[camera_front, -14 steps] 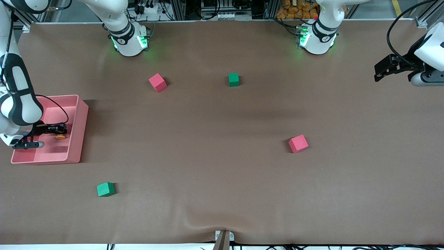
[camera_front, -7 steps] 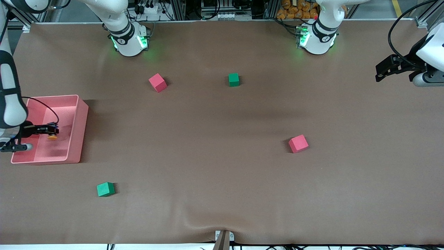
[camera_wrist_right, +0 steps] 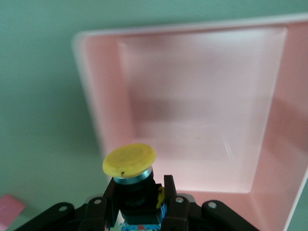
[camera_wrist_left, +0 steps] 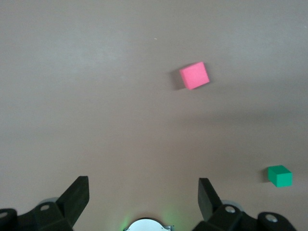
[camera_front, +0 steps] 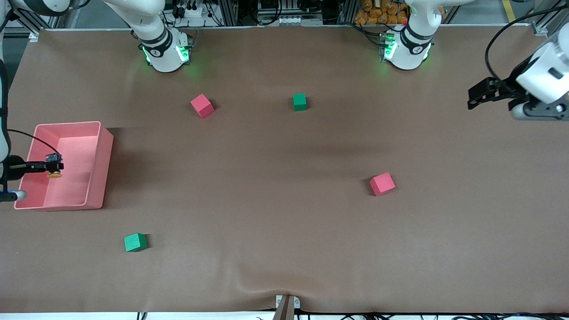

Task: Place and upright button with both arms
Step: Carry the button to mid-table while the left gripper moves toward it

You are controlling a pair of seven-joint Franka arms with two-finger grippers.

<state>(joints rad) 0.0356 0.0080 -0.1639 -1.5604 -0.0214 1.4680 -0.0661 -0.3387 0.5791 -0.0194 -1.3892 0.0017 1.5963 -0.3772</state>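
Note:
Next, my right gripper releases the button, now held over the pink bin, on bare table between the pink bin and the farther red cube (camera_front: 282, 179).
My right gripper (camera_front: 53, 168) is shut on the button (camera_front: 54, 175) and holds it in the air over the pink bin (camera_front: 104, 151). In the right wrist view the round yellow cap (camera_wrist_right: 129, 160) stands out past the fingers (camera_wrist_right: 169, 192), which clamp the black body, with the bin's inside (camera_wrist_right: 202, 62) below. My left gripper (camera_front: 473, 95) hangs open and empty over bare table at the left arm's end. Its fingers (camera_wrist_left: 79, 187) show wide apart in the left wrist view.
Two red cubes (camera_front: 202, 106) (camera_front: 382, 184) and two green cubes (camera_front: 299, 102) (camera_front: 135, 242) lie scattered on the brown table. The left wrist view shows a red cube (camera_wrist_left: 194, 75) and a green cube (camera_wrist_left: 279, 175). The bin holds nothing else.
My right gripper has carried the button toward the right arm's end of the bin. My left gripper has shifted a little toward the table's middle.

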